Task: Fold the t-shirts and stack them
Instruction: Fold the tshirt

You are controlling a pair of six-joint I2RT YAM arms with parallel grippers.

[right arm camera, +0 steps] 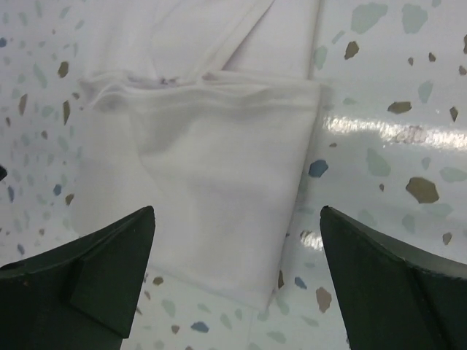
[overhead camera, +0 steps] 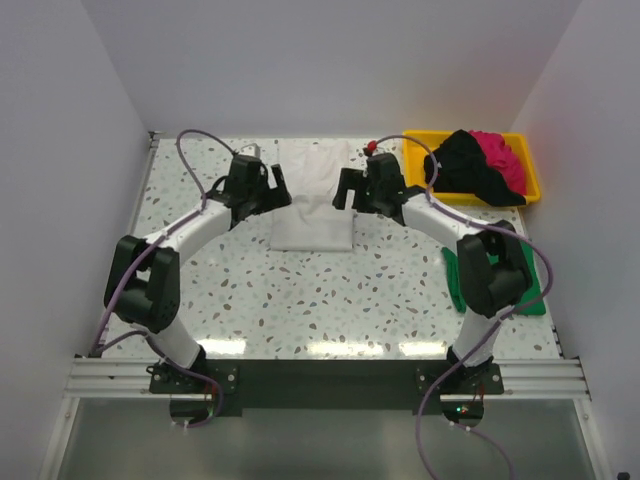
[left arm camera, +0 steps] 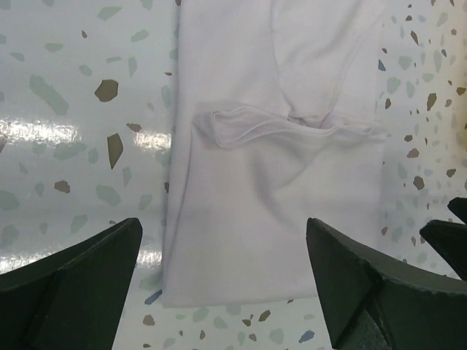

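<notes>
I will next move my right gripper to the white t-shirt's near corner (overhead camera: pixel 351 249) (right arm camera: pixel 264 305), on the side toward the green t-shirt, and close it there.
The white t-shirt (overhead camera: pixel 313 200) lies partly folded on the table's far middle, its lower part doubled over. It fills the left wrist view (left arm camera: pixel 277 182) and the right wrist view (right arm camera: pixel 219 175). My left gripper (overhead camera: pixel 280 190) hangs open and empty over the shirt's left edge, its jaws wide apart (left arm camera: pixel 226 281). My right gripper (overhead camera: pixel 345 190) hangs open and empty over the shirt's right edge (right arm camera: pixel 237 273). The black t-shirt (overhead camera: pixel 465 165) and the magenta-pink t-shirt (overhead camera: pixel 500 155) lie crumpled in the yellow tray. The green t-shirt (overhead camera: pixel 532 288) lies folded at the right, partly hidden by my right arm.
The yellow plastic tray (overhead camera: pixel 415 150) stands at the far right corner. White walls close in the table on the left, back and right. A small red part is fixed on my right gripper.
</notes>
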